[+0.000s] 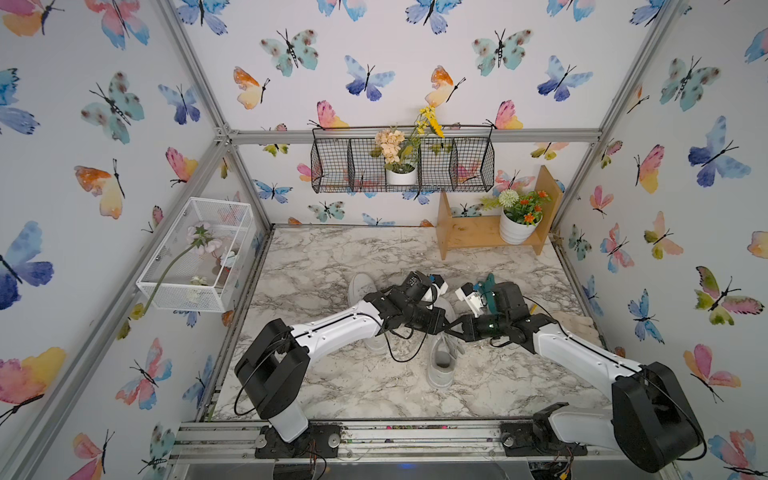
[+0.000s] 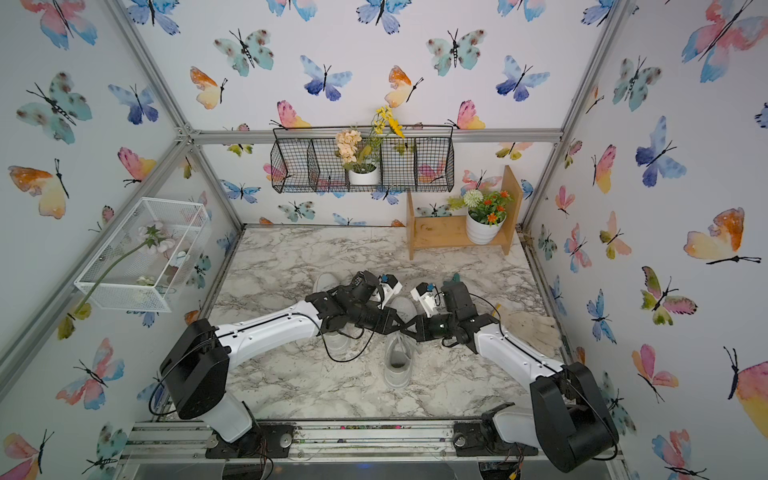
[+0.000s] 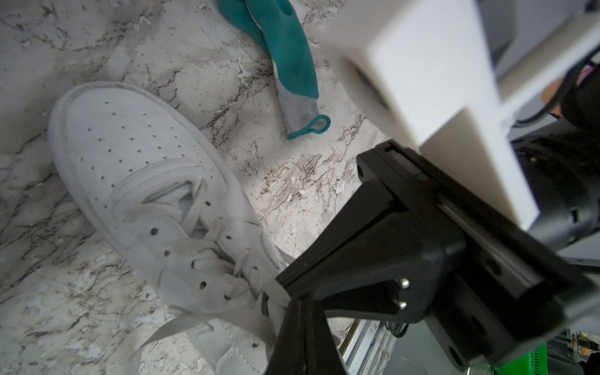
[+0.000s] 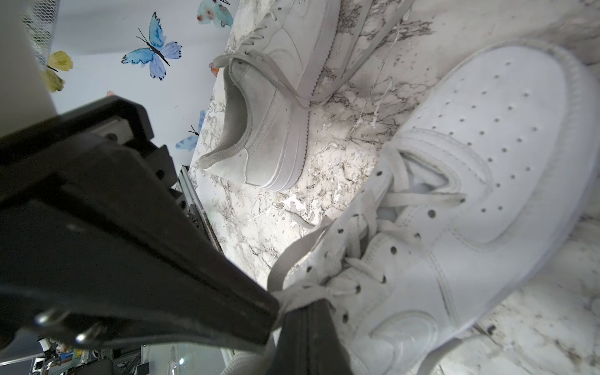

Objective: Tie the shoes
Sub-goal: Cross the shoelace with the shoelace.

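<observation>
I need to open my left gripper, back it off and pinch the lace loop (image 3: 276,292) beside my right gripper's fingers, because both grippers crowd the bunched lace, fingers to fingers.
Two white shoes lie on the marble table. One shoe (image 1: 442,365) (image 2: 397,368) points its open heel toward the front edge. The other shoe (image 1: 361,286) (image 4: 276,130) lies to its left, mostly under my left arm. Both grippers meet tip to tip over the laces of the first shoe (image 3: 146,178) (image 4: 470,194). My left gripper (image 1: 445,328) (image 3: 287,300) is shut, with a flat white lace (image 3: 227,316) pinched at its tips. My right gripper (image 1: 456,329) (image 4: 285,308) is shut on a bunched lace (image 4: 302,297) near the top eyelets.
A teal-green glove (image 3: 292,58) lies beyond the shoe's toe. A pale cloth (image 1: 577,328) rests near the right wall. A wooden shelf (image 1: 469,237) with a flower pot (image 1: 517,228) stands at the back right. A white wire basket (image 1: 195,257) hangs on the left wall.
</observation>
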Tool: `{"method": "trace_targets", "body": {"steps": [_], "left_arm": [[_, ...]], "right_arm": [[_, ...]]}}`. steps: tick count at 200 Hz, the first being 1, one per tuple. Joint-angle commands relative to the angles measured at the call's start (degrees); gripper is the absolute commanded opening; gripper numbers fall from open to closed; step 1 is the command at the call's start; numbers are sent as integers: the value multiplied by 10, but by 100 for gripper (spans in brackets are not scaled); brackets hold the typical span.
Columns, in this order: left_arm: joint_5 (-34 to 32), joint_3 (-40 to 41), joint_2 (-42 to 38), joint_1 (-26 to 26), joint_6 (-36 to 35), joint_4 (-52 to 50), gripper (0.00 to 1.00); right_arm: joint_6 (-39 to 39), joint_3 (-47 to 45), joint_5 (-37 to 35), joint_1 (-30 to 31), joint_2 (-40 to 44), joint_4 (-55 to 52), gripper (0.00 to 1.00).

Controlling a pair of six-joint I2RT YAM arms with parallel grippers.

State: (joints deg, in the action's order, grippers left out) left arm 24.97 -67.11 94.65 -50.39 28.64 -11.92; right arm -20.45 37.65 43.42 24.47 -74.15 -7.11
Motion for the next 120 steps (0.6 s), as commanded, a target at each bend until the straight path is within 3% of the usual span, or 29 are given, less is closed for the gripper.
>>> {"method": "trace_targets", "body": {"steps": [1,46,79,93,120], "left_arm": [[20,-2,-20,-4,-1,5,19],[-13,-8,-44,12,-19,-29,32],[-23,17,-60,40,-19,-29,36],[-26,28,-62,51,-18,-25,35],[-22,35,-49,56,-20,-24,25]], "right_arm": [[3,2,-23,2,-6,-4,2],[9,4,-23,2,-4,-14,2],[10,5,-23,2,-2,-19,2],[11,5,-22,2,-2,-19,2],[11,8,-23,2,-1,-21,2]]}}
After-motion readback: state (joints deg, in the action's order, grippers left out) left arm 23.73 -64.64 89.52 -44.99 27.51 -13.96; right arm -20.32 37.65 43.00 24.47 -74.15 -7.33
